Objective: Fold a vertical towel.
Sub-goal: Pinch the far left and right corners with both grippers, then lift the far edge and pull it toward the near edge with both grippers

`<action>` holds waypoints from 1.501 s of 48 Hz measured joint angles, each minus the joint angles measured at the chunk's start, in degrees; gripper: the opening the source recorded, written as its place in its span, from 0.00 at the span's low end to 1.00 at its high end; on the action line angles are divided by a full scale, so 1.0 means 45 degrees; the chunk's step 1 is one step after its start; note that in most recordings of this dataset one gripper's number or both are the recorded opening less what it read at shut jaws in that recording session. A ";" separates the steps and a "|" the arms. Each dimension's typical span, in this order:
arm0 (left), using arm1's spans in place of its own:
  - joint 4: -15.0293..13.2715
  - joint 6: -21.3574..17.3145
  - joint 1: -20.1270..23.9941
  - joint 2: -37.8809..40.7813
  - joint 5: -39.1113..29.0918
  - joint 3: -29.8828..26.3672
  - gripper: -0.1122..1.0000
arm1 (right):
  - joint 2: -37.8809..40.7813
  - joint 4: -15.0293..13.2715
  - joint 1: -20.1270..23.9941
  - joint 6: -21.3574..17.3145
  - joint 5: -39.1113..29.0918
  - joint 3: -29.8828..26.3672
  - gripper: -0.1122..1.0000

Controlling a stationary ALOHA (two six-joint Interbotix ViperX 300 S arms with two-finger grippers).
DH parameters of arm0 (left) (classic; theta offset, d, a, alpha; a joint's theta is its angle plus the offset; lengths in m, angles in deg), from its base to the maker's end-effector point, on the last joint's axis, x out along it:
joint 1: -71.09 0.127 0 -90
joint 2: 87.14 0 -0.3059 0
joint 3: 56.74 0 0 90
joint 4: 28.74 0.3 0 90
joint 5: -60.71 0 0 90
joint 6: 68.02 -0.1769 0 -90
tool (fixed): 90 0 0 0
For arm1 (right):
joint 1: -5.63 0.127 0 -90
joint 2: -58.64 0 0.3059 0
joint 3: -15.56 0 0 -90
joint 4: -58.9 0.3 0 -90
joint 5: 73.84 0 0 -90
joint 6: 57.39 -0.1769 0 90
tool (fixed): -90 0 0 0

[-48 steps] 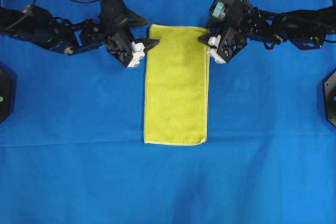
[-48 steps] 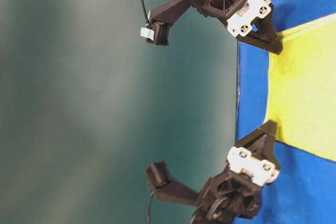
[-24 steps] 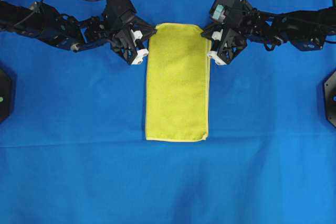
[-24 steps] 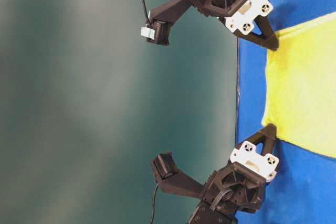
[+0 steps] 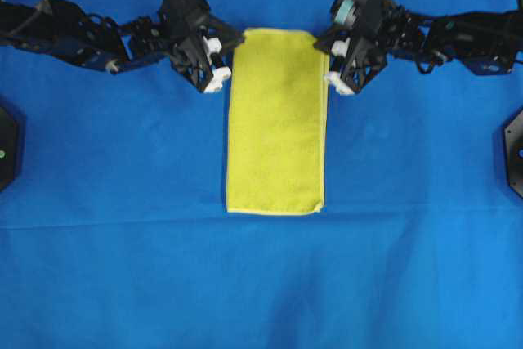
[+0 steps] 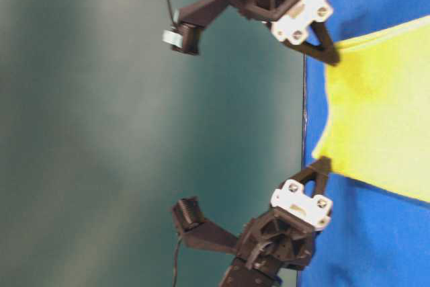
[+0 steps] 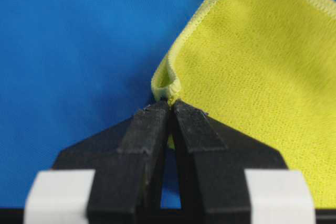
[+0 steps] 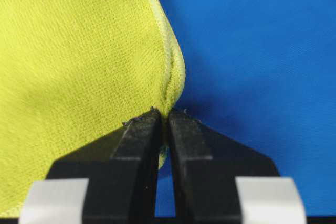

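Note:
The towel corner in my right gripper will be let go over the yellow towel's side edge [image 5: 321, 172], a bit short of the towel's near edge.
The yellow towel [image 5: 276, 124] lies lengthwise on the blue cloth, its near edge flat and its far end lifted. My left gripper [image 5: 233, 41] is shut on the towel's far left corner; the left wrist view shows the pinched hem [image 7: 168, 88] at my gripper [image 7: 170, 103]. My right gripper [image 5: 321, 41] is shut on the far right corner, seen in the right wrist view with the hem [image 8: 176, 77] bunched at the gripper [image 8: 164, 113]. The table-level view shows both corners raised, the left gripper [image 6: 322, 164] and right gripper [image 6: 332, 56] holding the towel [image 6: 379, 119] off the table.
The large blue cloth [image 5: 261, 284] covers the whole table. Black arm bases sit at the left edge [image 5: 6, 145] and right edge [image 5: 515, 149]. Both arms stretch in from the far corners.
Both grippers have risen and moved toward the far edge, lifting the towel's far corners. The towel's far end now hangs raised between them.

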 measured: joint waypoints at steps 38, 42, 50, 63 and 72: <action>0.0020 -0.0430 0.0410 -0.1074 0.0000 0.0137 0.12 | -0.0879 -0.0215 -0.0977 0.0605 -0.0234 -0.0254 0.15; 0.0000 -0.0430 0.0195 -0.1758 0.0000 0.0469 0.12 | -0.1523 -0.0215 -0.0898 0.0586 -0.0527 -0.0234 0.15; 0.0020 -0.0430 -0.0156 -0.3047 -0.0098 0.1152 0.12 | -0.2773 -0.0215 -0.0313 0.0586 -0.1211 -0.0078 0.15; 0.0000 -0.0508 -0.1582 -0.4297 -0.0176 0.2168 0.12 | -0.3945 -0.0215 0.1211 0.0527 -0.1660 0.0820 0.15; 0.0078 -0.0547 -0.2812 -0.4316 -0.0820 0.2402 0.12 | -0.4258 -0.0156 0.2461 0.0293 -0.2129 0.1250 0.15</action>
